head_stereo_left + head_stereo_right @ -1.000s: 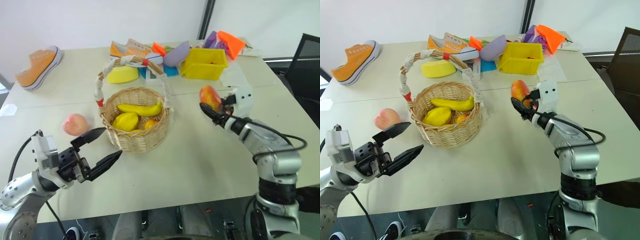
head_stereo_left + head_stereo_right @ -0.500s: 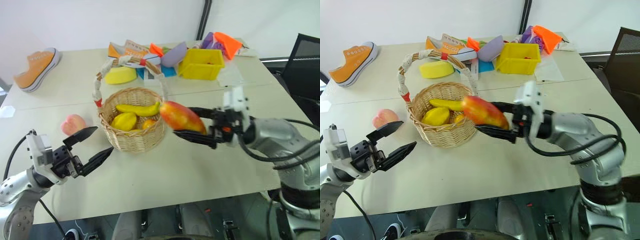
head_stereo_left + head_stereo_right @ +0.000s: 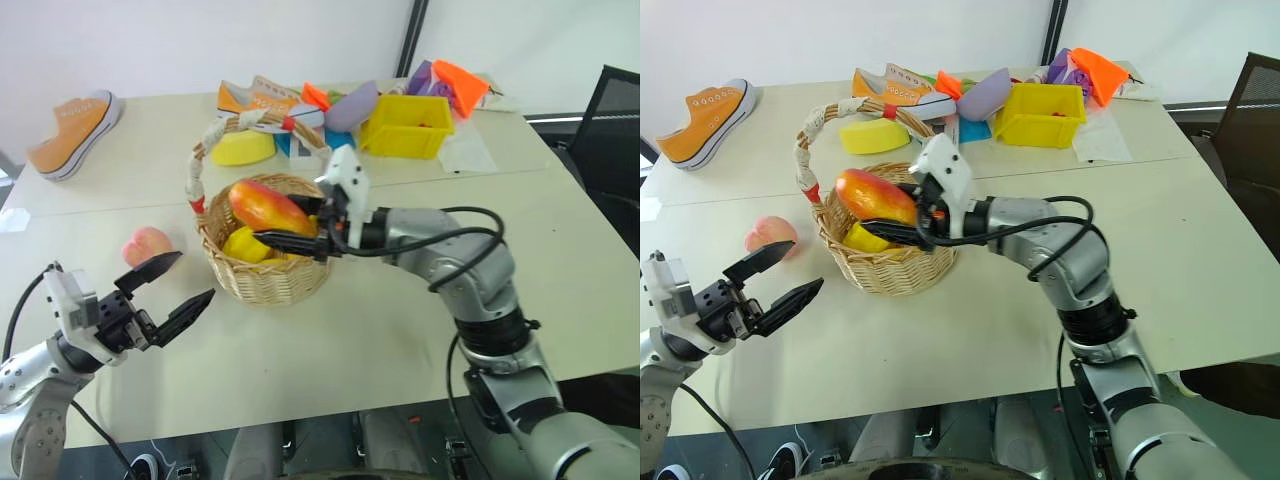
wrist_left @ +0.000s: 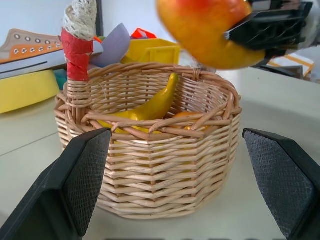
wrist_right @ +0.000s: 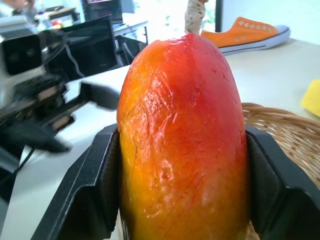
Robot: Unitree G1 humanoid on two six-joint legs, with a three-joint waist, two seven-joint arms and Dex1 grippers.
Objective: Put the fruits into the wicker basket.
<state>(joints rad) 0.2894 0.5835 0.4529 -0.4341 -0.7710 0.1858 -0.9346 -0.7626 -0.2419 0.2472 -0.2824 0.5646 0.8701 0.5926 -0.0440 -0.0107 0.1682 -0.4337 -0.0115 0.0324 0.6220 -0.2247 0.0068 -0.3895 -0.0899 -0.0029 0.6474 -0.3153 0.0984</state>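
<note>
Next, I close my left gripper around the middle of the pink-orange peach (image 3: 147, 247), with one finger on the peach's side that faces the wicker basket.
A tan wicker basket (image 3: 268, 283) with a cloth-wrapped arched handle (image 3: 243, 123) stands mid-table. A yellow banana (image 4: 159, 102) and another yellow fruit (image 3: 244, 246) lie inside it. My right gripper (image 3: 262, 214) reaches in from the right and is shut on a red-and-yellow mango (image 3: 268, 205), which hangs just over the basket's opening. A pink-orange peach (image 3: 146, 245) rests on the table left of the basket. My left gripper (image 3: 194, 276) hovers open near the front left of the basket, a little in front of the peach, holding nothing.
An orange sneaker (image 3: 75, 130) lies at the far left. Behind the basket are a yellow oval pad (image 3: 243, 150), another sneaker (image 3: 262, 98), a yellow plastic bin (image 3: 405, 125) and purple and orange items (image 3: 455, 85). A black chair (image 3: 612, 140) stands at the right.
My right gripper has swung left with the mango, from right of the basket to over its opening. The left gripper has stayed open and almost still.
</note>
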